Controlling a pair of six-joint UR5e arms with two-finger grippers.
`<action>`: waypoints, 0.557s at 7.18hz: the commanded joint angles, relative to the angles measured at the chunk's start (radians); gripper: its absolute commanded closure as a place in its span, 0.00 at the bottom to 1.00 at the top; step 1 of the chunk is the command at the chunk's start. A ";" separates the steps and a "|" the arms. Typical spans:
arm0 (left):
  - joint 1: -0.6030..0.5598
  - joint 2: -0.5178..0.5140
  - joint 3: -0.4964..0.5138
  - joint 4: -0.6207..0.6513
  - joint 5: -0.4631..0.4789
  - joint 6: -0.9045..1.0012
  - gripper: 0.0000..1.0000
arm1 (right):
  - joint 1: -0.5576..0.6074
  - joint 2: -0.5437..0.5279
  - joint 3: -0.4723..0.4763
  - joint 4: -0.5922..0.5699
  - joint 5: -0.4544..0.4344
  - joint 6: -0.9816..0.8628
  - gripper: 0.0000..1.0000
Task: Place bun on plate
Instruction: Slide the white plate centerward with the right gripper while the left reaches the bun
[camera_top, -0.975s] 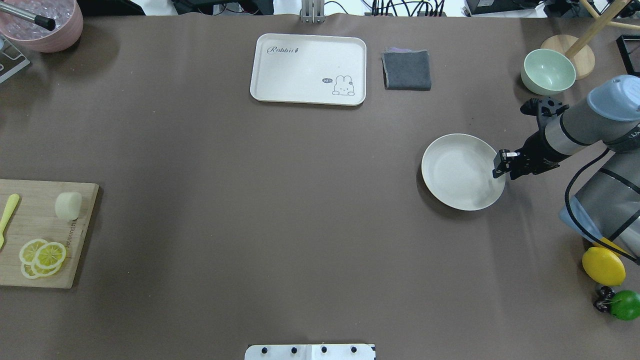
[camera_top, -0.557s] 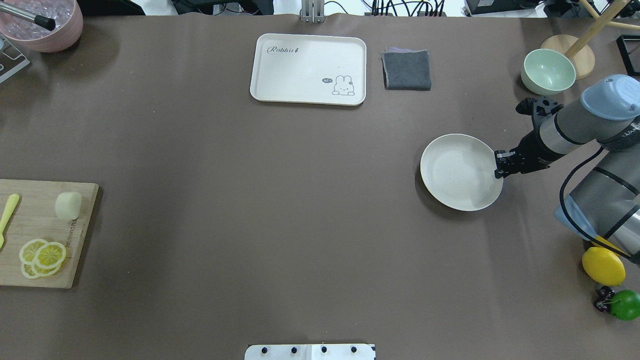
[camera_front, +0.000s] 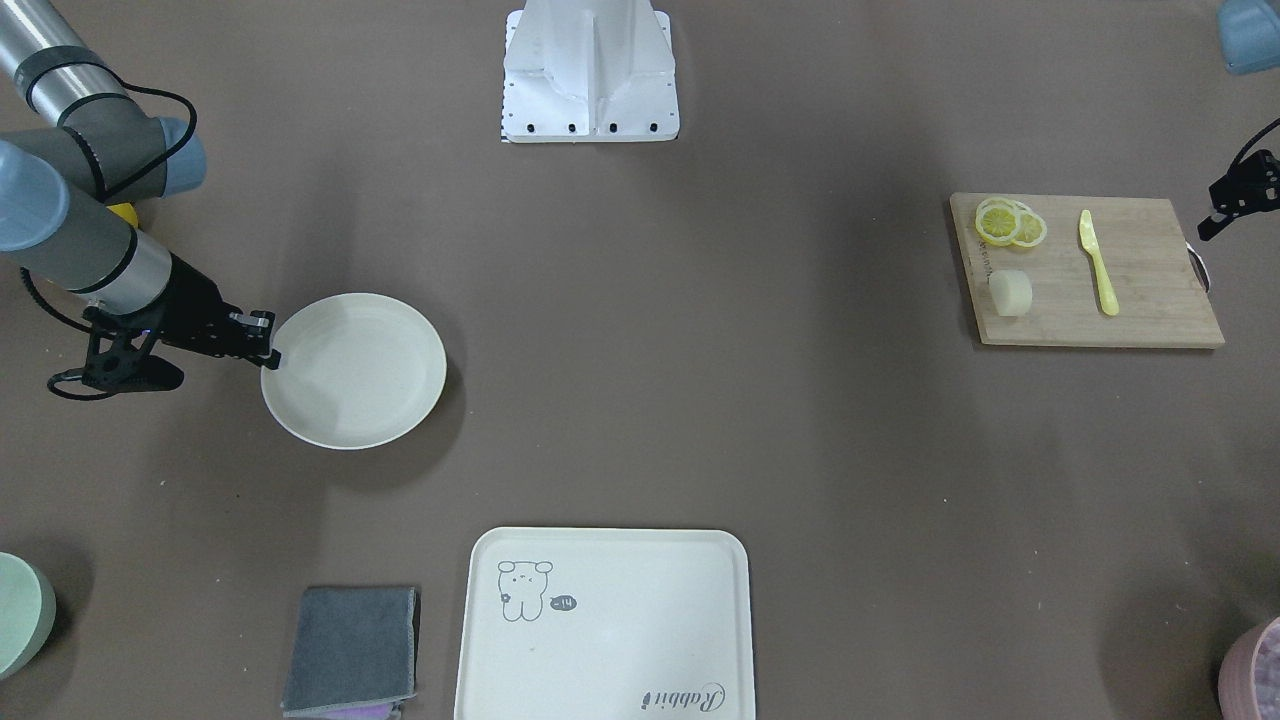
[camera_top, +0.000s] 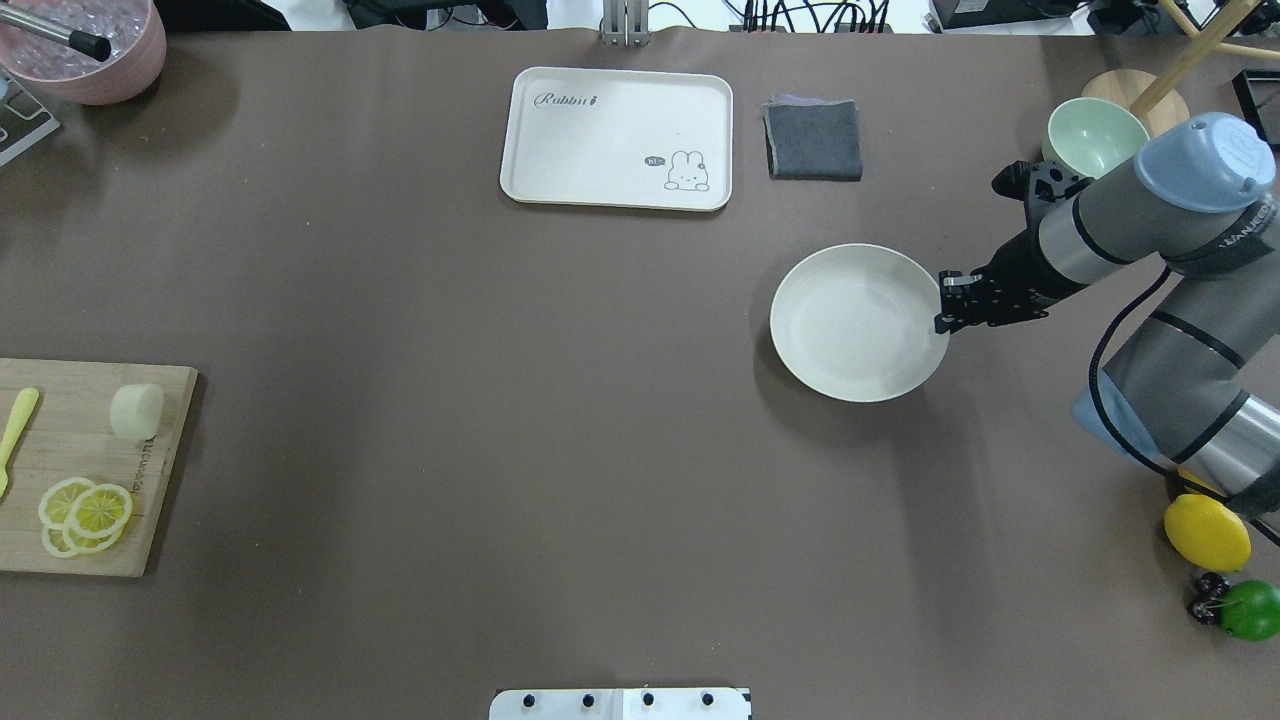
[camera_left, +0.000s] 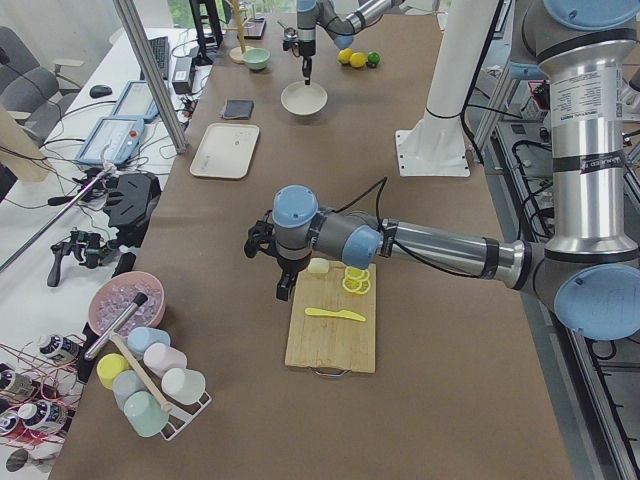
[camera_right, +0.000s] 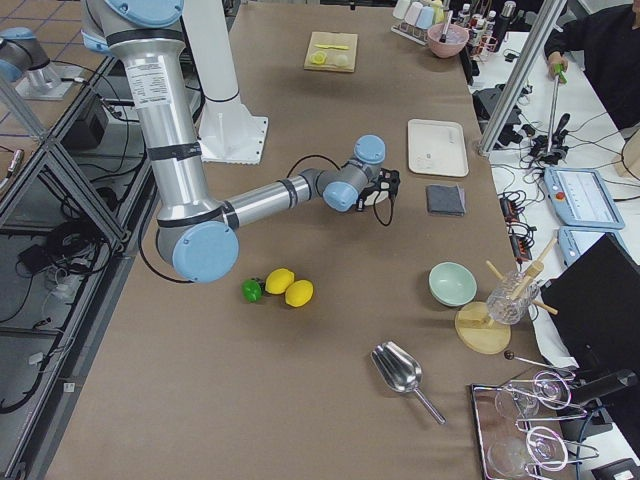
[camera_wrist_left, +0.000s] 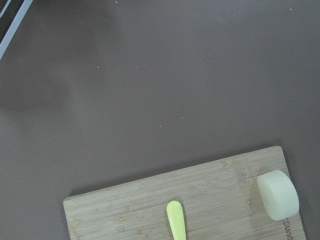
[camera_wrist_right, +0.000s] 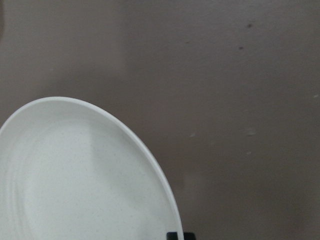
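Note:
The robot's right gripper should release the plate on the bare table (camera_front: 593, 284) between the white mount and the cream tray.
The bun (camera_top: 136, 411) lies on a wooden cutting board (camera_top: 60, 480) at the table's left edge, and shows as a pale lump (camera_wrist_left: 278, 194) in the left wrist view. The round cream plate (camera_top: 850, 320) is held above the table right of centre. My right gripper (camera_top: 942, 318) is shut on the plate's right rim, which is its left rim seen from the front. My left gripper (camera_front: 1208, 232) hovers just beyond the board's outer end, apart from the bun (camera_front: 1010, 293); its jaws are too small to read.
Lemon slices (camera_top: 85, 512) and a yellow knife (camera_top: 15, 430) share the board. A cream tray (camera_top: 617, 138) and a grey cloth (camera_top: 813, 139) lie at the far edge. A green bowl (camera_top: 1090, 140) stands far right, with a lemon (camera_top: 1206, 532) and a lime (camera_top: 1252, 610) near right.
My right gripper has moved left and slightly toward the far edge, and the plate has moved along with it. The bun and board have not moved.

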 joint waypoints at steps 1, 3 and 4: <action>0.060 -0.004 -0.013 -0.050 0.008 -0.132 0.03 | -0.126 0.105 0.046 0.007 -0.037 0.233 1.00; 0.209 0.003 0.002 -0.205 0.049 -0.363 0.03 | -0.281 0.153 0.056 0.014 -0.204 0.355 1.00; 0.292 -0.001 0.021 -0.240 0.104 -0.475 0.03 | -0.326 0.170 0.053 0.013 -0.247 0.381 1.00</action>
